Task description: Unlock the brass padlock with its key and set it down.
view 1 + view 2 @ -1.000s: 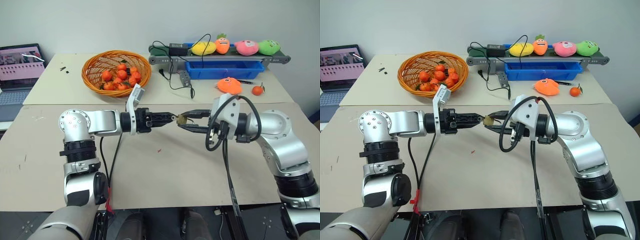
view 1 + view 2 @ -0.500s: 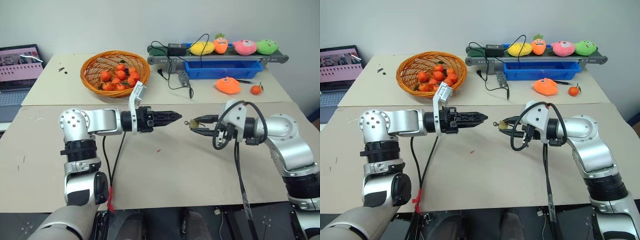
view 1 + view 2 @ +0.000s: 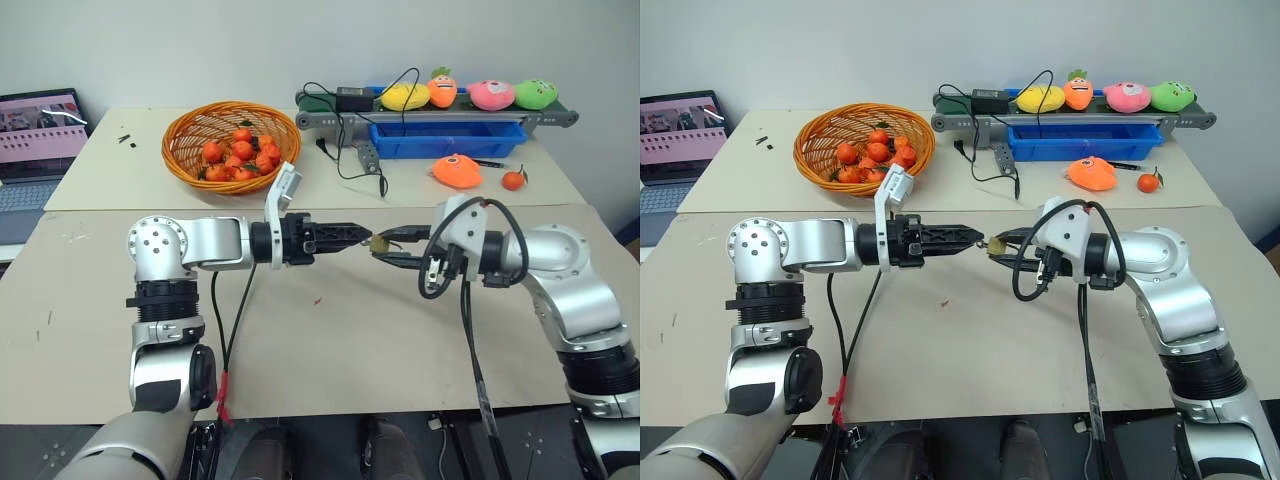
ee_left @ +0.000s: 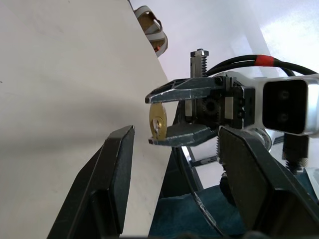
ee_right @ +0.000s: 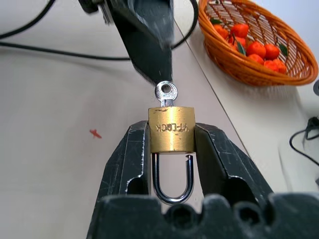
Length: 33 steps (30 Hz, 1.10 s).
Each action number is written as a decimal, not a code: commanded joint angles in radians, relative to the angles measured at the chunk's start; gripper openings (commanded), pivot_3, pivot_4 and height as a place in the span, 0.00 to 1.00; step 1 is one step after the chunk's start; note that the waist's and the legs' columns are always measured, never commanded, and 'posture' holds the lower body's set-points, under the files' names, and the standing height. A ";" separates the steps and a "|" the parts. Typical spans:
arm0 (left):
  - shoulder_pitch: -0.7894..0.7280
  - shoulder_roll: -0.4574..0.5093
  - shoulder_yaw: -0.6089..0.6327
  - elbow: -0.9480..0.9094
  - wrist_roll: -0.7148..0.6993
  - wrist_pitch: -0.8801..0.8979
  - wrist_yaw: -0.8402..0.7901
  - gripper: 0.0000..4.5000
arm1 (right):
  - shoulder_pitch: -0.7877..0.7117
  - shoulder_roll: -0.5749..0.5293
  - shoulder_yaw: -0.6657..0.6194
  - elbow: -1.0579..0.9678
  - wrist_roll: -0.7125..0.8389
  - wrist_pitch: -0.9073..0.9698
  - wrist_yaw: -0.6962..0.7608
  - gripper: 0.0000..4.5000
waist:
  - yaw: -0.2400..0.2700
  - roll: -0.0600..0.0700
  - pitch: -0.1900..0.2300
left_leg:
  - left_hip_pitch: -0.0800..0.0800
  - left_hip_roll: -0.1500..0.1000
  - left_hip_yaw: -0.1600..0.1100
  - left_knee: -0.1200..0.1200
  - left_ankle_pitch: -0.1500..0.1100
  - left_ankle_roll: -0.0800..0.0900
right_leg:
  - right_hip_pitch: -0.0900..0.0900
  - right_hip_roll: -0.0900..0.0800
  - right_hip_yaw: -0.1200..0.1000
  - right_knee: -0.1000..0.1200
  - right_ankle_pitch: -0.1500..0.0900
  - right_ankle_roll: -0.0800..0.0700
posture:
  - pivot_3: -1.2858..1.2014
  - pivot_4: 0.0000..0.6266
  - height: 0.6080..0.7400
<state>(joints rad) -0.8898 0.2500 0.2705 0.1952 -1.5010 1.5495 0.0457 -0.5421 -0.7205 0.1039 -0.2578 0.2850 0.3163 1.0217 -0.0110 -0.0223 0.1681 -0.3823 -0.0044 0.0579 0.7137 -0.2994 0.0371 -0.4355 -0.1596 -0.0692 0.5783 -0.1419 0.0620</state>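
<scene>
Next, I take the padlock's brass body (image 5: 172,139) with my left gripper before my right gripper backs off to swing the shackle, as the padlock's loose shackle sits inside my right gripper's fingers.
My right gripper (image 5: 171,127) is shut on the brass padlock (image 5: 171,130), squeezing its body from both sides above the table. The silver shackle (image 5: 172,179) points back toward the wrist, with a small gap at one leg. The key (image 5: 166,92) sits in the lock's keyhole, its round head sticking out toward my left gripper (image 3: 363,237). That gripper is level and open, its tips just short of the key head. In the left wrist view the padlock (image 4: 158,122) shows beyond the two spread fingers (image 4: 117,169).
An orange wicker basket (image 3: 185,125) of small oranges stands at the back left. A conveyor (image 3: 440,115) with plush toys, a blue tray (image 3: 445,138) and cables are at the back right. A laptop (image 3: 35,130) is far left. A red speck (image 3: 317,299) lies on the table below the grippers.
Half a second ago the two grippers stood apart. They have come together again, and the left fingertips are now right at the key head. The padlock stays in the right gripper.
</scene>
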 commanded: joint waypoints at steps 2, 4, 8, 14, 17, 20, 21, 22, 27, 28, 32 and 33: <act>-0.024 0.002 -0.014 -0.010 -0.026 -0.027 -0.012 0.64 | -0.026 0.006 -0.012 -0.059 0.011 0.015 -0.015 0.20 | 0.000 0.000 0.000 | 0.000 0.000 0.000 0.000 0.000 0.000 | 0.000 0.000 0.000 0.000 0.000 0.000 | 0.52 0.24 1.00; -0.023 0.001 -0.020 -0.008 -0.022 -0.031 -0.016 0.64 | -0.025 0.009 -0.011 -0.075 0.015 0.026 -0.018 0.20 | 0.000 0.000 0.000 | 0.000 0.000 0.000 0.000 0.000 0.000 | 0.000 0.000 0.000 0.000 0.000 0.000 | 0.52 0.24 1.00; -0.018 -0.002 -0.033 -0.012 -0.021 -0.039 -0.019 0.64 | -0.021 0.012 -0.012 -0.093 0.019 0.040 -0.023 0.20 | 0.000 0.000 0.000 | 0.000 0.000 0.000 0.000 0.000 0.000 | 0.000 0.000 0.000 0.000 0.000 0.000 | 0.52 0.24 1.00; -0.013 0.006 -0.044 -0.011 -0.009 -0.044 -0.029 0.64 | -0.022 0.008 -0.017 -0.100 0.019 0.050 -0.026 0.20 | 0.000 0.000 0.000 | 0.000 0.000 0.000 0.000 0.000 0.000 | 0.000 0.000 0.000 0.000 0.000 0.000 | 0.52 0.24 1.00; -0.007 0.005 -0.050 -0.017 -0.008 -0.046 -0.029 0.64 | -0.028 0.008 -0.018 -0.100 0.018 0.052 -0.028 0.20 | 0.000 0.000 0.000 | 0.000 0.000 0.000 0.000 0.000 0.000 | 0.000 0.000 0.000 0.000 0.000 0.000 | 0.52 0.24 1.00; -0.004 0.007 -0.055 -0.021 -0.001 -0.048 -0.034 0.64 | -0.036 0.011 -0.016 -0.094 0.016 0.051 -0.028 0.20 | 0.000 0.000 0.000 | 0.000 0.000 0.000 0.000 0.000 0.000 | 0.000 0.000 0.000 0.000 0.000 0.000 | 0.52 0.24 1.00; -0.005 0.008 -0.055 -0.020 0.002 -0.049 -0.036 0.64 | -0.037 0.012 -0.016 -0.093 0.016 0.051 -0.028 0.20 | 0.000 0.000 0.000 | 0.000 0.000 0.000 0.000 0.000 0.000 | 0.000 0.000 0.000 0.000 0.000 0.000 | 0.52 0.24 1.00; -0.005 0.010 -0.055 -0.019 0.003 -0.049 -0.038 0.64 | -0.039 0.012 -0.016 -0.093 0.016 0.051 -0.028 0.20 | 0.000 0.000 0.000 | 0.000 0.000 0.000 0.000 0.000 0.000 | 0.000 0.000 0.000 0.000 0.000 0.000 | 0.52 0.24 1.00; -0.010 0.011 -0.057 -0.013 0.012 -0.054 -0.045 0.48 | -0.042 0.011 -0.018 -0.093 0.017 0.052 -0.027 0.20 | 0.000 0.000 0.000 | 0.000 0.000 0.000 0.000 0.000 0.000 | 0.000 0.000 0.000 0.000 0.000 0.000 | 0.52 0.24 1.00; -0.010 0.011 -0.057 -0.013 0.012 -0.055 -0.046 0.37 | -0.042 0.010 -0.018 -0.093 0.017 0.052 -0.027 0.20 | 0.000 0.000 0.000 | 0.000 0.000 0.000 0.000 0.000 0.000 | 0.000 0.000 0.000 0.000 0.000 0.000 | 0.52 0.24 1.00; -0.013 0.008 -0.055 -0.010 0.008 -0.055 -0.051 0.06 | -0.041 0.008 -0.021 -0.099 0.019 0.056 -0.029 0.20 | 0.000 0.000 0.000 | 0.000 0.000 0.000 0.000 0.000 0.000 | 0.000 0.000 0.000 0.000 0.000 0.000 | 0.52 0.24 1.00; -0.014 0.006 -0.054 -0.008 0.006 -0.055 -0.052 0.00 | -0.041 0.007 -0.022 -0.101 0.019 0.057 -0.030 0.20 | 0.000 0.000 0.000 | 0.000 0.000 0.000 0.000 0.000 0.000 | 0.000 0.000 0.000 0.000 0.000 0.000 | 0.52 0.24 1.00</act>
<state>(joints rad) -0.8885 0.2612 0.2136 0.1964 -1.4773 1.5057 0.0154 -0.5658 -0.7067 0.1094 -0.3249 0.2895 0.3733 0.9971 -0.0109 -0.0223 0.1681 -0.3823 -0.0046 0.0578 0.7137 -0.2994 0.0372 -0.4355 -0.1596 -0.0693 0.5783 -0.1419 0.0619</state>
